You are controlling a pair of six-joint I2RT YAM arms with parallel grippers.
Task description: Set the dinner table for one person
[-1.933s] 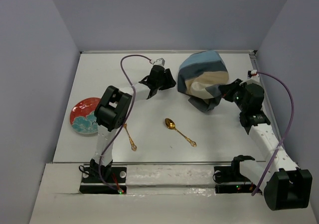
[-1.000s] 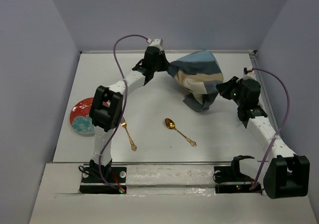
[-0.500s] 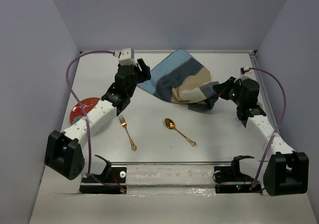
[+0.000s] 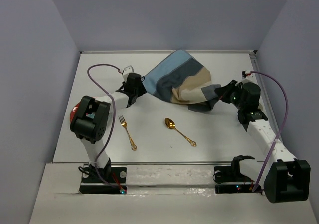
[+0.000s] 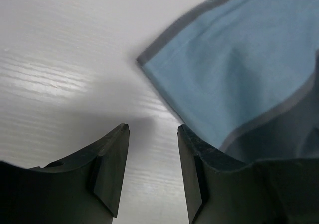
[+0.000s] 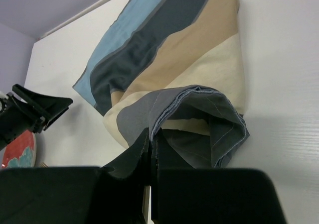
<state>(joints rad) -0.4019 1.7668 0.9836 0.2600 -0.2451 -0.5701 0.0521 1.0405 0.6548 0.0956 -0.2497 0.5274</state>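
The placemat is crooked and bunched near the robot's right gripper, so the left gripper needs to pinch its free blue corner (image 5: 145,64) before both grippers pull the placemat straight.
The striped blue, grey and beige placemat (image 4: 179,79) lies partly spread at the back middle of the white dinner table (image 4: 149,149), its right side still bunched and folded. My left gripper (image 4: 141,87) is open and empty just off the mat's left blue corner (image 5: 224,74), low over the table (image 5: 60,45); in the left wrist view the gripper (image 5: 152,128) holds nothing. My right gripper (image 4: 220,94) is shut on the mat's grey hem (image 6: 169,107), pinched between the fingertips (image 6: 151,134), and holds that edge lifted.
A gold fork (image 4: 127,133) and a gold spoon (image 4: 179,131) lie near the front middle. A red and blue plate (image 4: 75,111) sits at the left, mostly hidden under my left arm; it also shows in the right wrist view (image 6: 20,152). Walls close the back and sides.
My left gripper pulled the mat's corner leftward, spreading it, then let it go and drew back a little. The left arm has swung in over the plate. My right gripper keeps its hold.
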